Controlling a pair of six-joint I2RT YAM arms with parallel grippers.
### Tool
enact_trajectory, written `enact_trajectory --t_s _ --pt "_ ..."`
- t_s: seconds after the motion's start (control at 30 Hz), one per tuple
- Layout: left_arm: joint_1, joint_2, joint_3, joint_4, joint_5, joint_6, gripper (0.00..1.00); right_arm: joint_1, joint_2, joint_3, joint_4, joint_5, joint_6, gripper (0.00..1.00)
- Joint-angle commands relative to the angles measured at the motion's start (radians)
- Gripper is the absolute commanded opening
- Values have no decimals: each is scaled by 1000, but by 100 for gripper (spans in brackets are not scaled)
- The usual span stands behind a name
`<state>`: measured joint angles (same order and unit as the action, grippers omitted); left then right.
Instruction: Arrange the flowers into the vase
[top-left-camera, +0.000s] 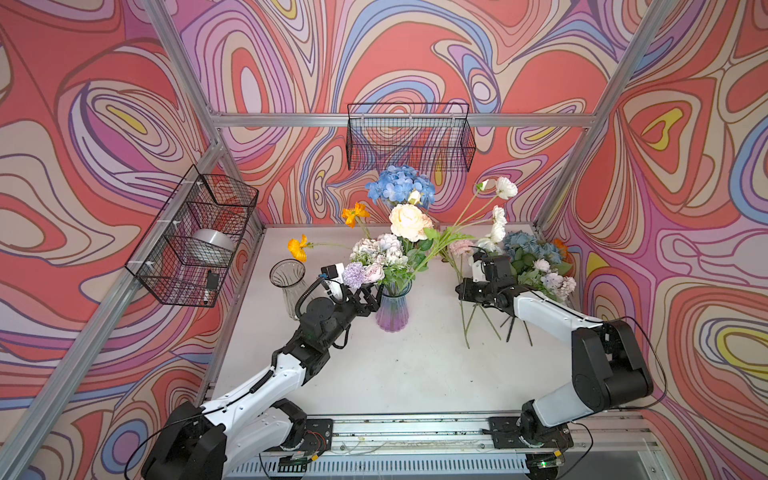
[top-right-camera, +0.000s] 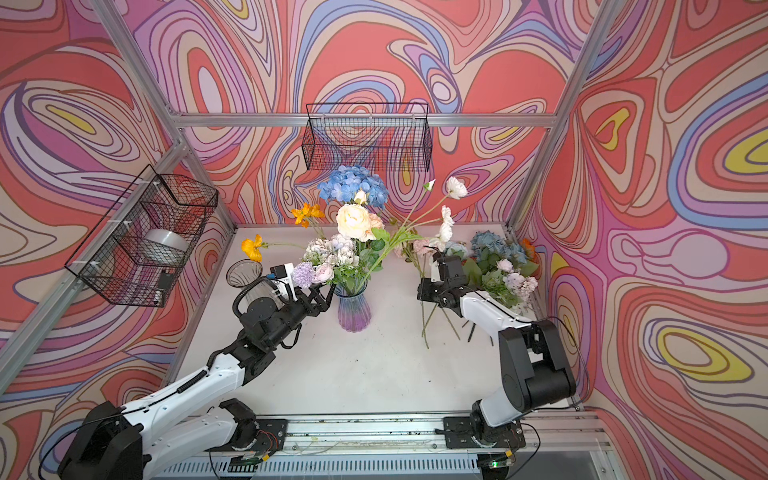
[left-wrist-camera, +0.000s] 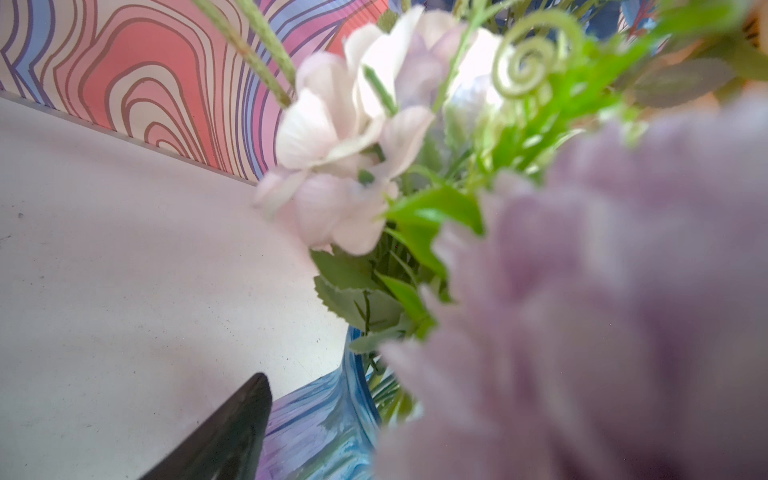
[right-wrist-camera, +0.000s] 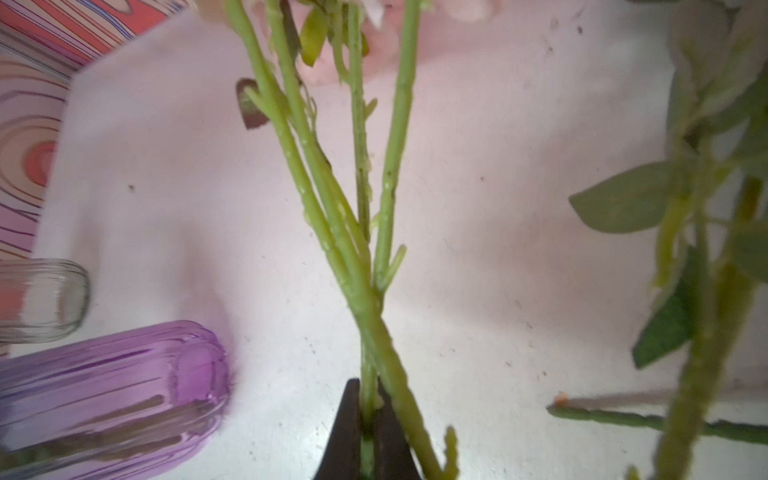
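Another stem lies across the green stem above my right gripper's fingers, so I should put the stems back down and take one flower closer to its bloom (right-wrist-camera: 280, 104).
A ribbed purple-blue vase (top-left-camera: 392, 311) (top-right-camera: 352, 311) stands mid-table. It holds flowers: a blue hydrangea (top-left-camera: 401, 185), a cream rose (top-left-camera: 409, 222), orange poppies (top-left-camera: 355, 214), white poppies (top-left-camera: 506, 187) and lilac blooms (top-left-camera: 376, 253). My left gripper (top-left-camera: 373, 296) (top-right-camera: 326, 295) is open at the vase's neck. In the left wrist view one finger (left-wrist-camera: 232, 432) shows beside the vase (left-wrist-camera: 316, 415), and a lilac bloom hides the other. My right gripper (top-left-camera: 460, 291) (right-wrist-camera: 365, 415) is shut on the green stem (right-wrist-camera: 374, 332) of a pale pink flower (top-left-camera: 461, 248).
More flowers (top-left-camera: 536, 266) are heaped at the table's right rear, their stems (top-left-camera: 511, 324) fanned out under my right arm. An empty clear glass vase (top-left-camera: 289, 286) stands left of my left wrist. Black wire baskets hang on the left wall (top-left-camera: 195, 241) and the rear wall (top-left-camera: 411, 137).
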<state>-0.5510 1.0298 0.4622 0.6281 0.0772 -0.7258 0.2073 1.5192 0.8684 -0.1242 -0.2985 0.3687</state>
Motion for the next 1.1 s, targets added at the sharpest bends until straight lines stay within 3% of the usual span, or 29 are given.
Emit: enact_trajectory --t_s 0.0,0.27,0.4,0.6,1.03,1.07 --pt "-3 -14 -12 13 -9 9 90 -10 -57 -65 216 -96 46 0" --pt "-3 -13 -13 13 -10 11 90 -22 -208 -296 639 -83 97 0" --pt "-3 -4 -8 19 -4 7 90 -45 -214 -217 542 -189 122 0" --pt "-4 -4 -13 27 -3 4 90 -141 -112 -70 244 -112 213 0" --pt "-3 -3 -8 17 -8 7 90 -170 73 -119 297 -164 355 0" --pt "-4 2 -6 21 -7 5 90 -167 77 -119 285 -158 358 6"
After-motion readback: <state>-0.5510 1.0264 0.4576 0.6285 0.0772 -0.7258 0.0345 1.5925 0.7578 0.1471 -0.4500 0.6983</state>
